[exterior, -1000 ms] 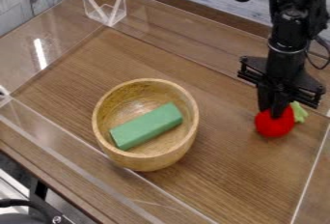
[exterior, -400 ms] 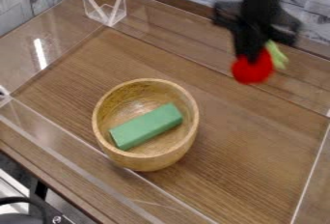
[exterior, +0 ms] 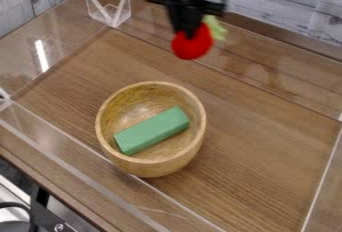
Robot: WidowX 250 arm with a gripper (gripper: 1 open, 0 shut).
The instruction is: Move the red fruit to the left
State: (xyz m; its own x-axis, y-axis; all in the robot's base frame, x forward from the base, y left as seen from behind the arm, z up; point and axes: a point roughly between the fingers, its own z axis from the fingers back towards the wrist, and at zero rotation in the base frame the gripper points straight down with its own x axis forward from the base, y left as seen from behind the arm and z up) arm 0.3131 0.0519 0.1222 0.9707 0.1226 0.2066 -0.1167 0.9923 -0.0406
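Note:
The robot's gripper needs to release the red fruit, now hanging above the table's far middle, on the table (exterior: pixel 106 61) between the wooden bowl and the clear plastic bracket.
The red fruit (exterior: pixel 193 43) hangs in the air above the far middle of the wooden table, its light-green cap (exterior: pixel 214 25) showing at the right. My gripper (exterior: pixel 187 26) points down from the top of the frame and is shut on the fruit's upper part. The fruit and gripper are blurred. They sit above and behind the wooden bowl (exterior: pixel 151 128), which stands well below them on the table.
The wooden bowl holds a green rectangular block (exterior: pixel 151 131). Clear plastic walls (exterior: pixel 40 51) border the wooden table on the left, front and right. A clear plastic bracket (exterior: pixel 107 8) stands at the back left corner.
My gripper has lifted the red fruit off the table at the right and carried it left and upward, to above the far middle of the table.

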